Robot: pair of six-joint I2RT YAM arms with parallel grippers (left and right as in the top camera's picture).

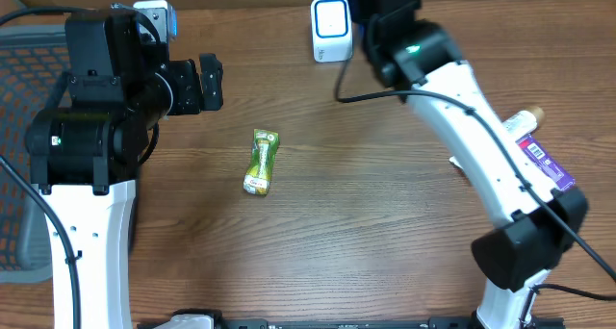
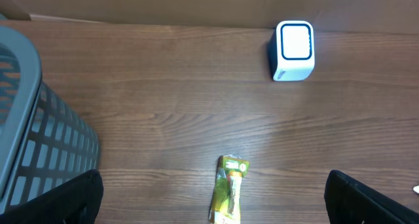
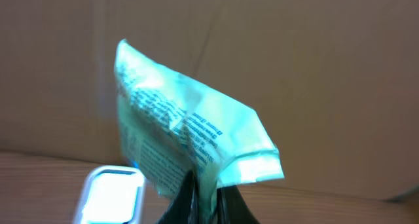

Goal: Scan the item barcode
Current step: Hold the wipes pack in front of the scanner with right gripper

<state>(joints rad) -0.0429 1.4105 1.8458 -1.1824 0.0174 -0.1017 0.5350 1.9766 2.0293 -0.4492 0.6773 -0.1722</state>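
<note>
I need to use my right gripper to set the pale green packet free on the table (image 1: 466, 117), right up against the far side of the white packet.
My right gripper (image 3: 206, 188) is shut on the lower edge of a pale green packet (image 3: 190, 135) with small printed text, held upright in the air. The white barcode scanner (image 3: 110, 194) glows just below and to the left of the packet. In the overhead view the scanner (image 1: 330, 29) stands at the table's far edge, and the right arm's wrist hides the packet. My left gripper (image 1: 214, 83) hangs open over the left of the table, holding nothing. Through its camera the scanner (image 2: 293, 50) shows far ahead.
A green snack packet (image 1: 261, 162) lies mid-table, and in the left wrist view this packet (image 2: 229, 190) sits between the open fingers, below them. A grey basket (image 1: 19, 175) stands at the left. A purple packet (image 1: 539, 148) lies at the right, beside the right arm.
</note>
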